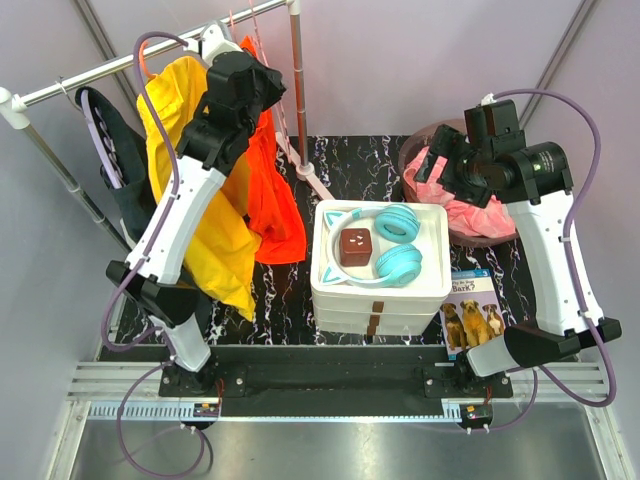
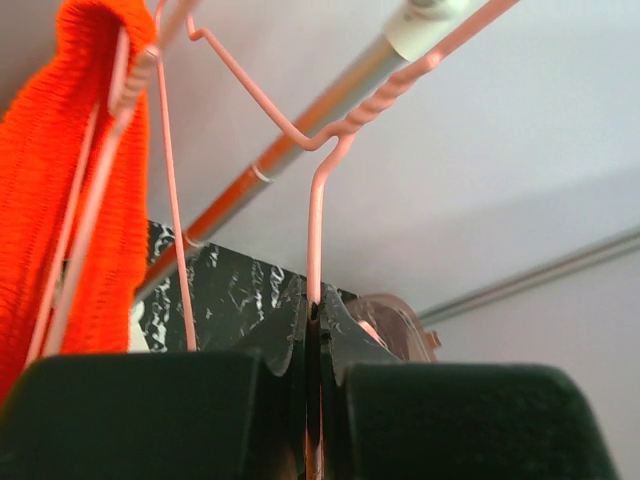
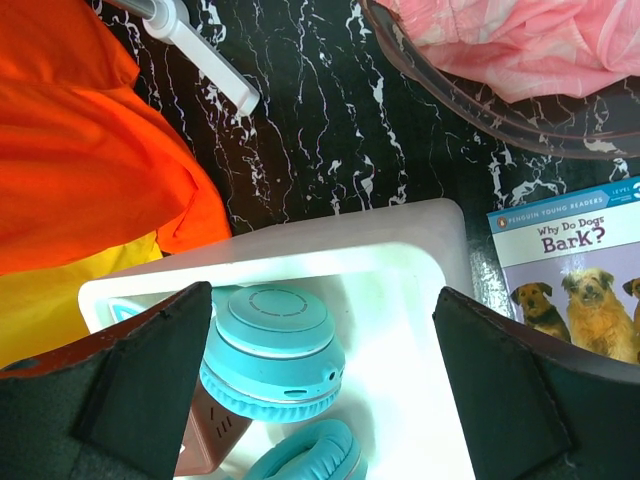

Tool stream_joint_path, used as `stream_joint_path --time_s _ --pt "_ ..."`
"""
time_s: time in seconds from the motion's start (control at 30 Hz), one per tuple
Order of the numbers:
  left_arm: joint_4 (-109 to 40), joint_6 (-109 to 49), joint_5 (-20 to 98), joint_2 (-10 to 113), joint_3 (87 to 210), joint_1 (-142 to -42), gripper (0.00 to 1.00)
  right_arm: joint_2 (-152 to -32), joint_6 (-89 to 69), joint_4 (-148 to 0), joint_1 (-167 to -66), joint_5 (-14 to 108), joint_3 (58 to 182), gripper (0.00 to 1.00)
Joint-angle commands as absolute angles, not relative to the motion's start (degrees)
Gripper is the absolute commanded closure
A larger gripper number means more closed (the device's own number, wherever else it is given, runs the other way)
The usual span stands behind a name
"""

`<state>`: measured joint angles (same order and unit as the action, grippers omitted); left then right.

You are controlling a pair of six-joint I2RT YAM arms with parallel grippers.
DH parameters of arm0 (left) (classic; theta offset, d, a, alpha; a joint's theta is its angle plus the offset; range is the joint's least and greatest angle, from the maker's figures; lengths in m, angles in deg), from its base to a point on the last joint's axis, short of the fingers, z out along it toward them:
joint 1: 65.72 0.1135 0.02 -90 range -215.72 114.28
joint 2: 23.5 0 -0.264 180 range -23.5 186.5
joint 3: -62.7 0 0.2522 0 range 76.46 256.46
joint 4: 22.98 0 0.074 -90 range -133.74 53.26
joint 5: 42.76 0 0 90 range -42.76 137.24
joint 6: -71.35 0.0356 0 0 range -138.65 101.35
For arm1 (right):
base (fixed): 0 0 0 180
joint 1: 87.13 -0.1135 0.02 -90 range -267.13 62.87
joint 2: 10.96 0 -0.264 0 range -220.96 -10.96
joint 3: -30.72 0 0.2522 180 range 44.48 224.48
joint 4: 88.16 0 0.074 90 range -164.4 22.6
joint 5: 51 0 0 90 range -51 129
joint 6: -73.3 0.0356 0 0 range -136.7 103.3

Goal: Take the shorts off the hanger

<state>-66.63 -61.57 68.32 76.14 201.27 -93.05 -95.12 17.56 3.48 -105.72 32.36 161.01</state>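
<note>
Next, my left gripper lets go of the pink wire hanger beside the upright post at the rail's end (image 1: 291, 76), past the orange shorts.
The orange shorts (image 1: 275, 200) hang from a pink wire hanger (image 2: 315, 230) on the clothes rail (image 1: 130, 60), next to a yellow garment (image 1: 215, 230). My left gripper (image 1: 266, 86) is raised at the rail. In the left wrist view it (image 2: 314, 305) is shut on the wire of another, empty pink hanger just below the twisted neck, with the shorts (image 2: 90, 200) to its left. My right gripper (image 1: 440, 160) is open and empty, hovering over the white box; its view (image 3: 325, 300) shows the shorts' hem (image 3: 80, 150) at upper left.
A white box (image 1: 430, 285) holds teal headphones (image 1: 395, 245) and a brown cube (image 1: 355, 245). A bowl with pink cloth (image 1: 470, 215) stands at back right, a dog book (image 1: 470, 315) in front of it. A dark garment (image 1: 120, 170) hangs at the left.
</note>
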Motion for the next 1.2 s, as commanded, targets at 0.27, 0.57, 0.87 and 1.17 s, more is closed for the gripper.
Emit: stream_joint_path --time_s 0.27,0.57,0.87,1.17 --pt "-61.79 -58.65 73.35 84.69 211.98 -92.7 1.0 -95.69 13.45 8.56 -105.59 28.28 166.99 0.0" --pt "-61.88 -55.66 77.56 88.47 215.05 -94.02 1.0 -95.69 12.66 9.79 -105.59 26.52 168.4 0.0" --pt "-60.91 -55.04 77.3 92.25 216.91 -94.37 1.0 -94.02 14.5 9.71 -105.5 25.73 166.74 0.0" --pt "-60.29 -54.95 75.46 93.49 216.21 -94.46 1.0 -94.28 15.47 10.67 -105.59 25.64 168.4 0.0"
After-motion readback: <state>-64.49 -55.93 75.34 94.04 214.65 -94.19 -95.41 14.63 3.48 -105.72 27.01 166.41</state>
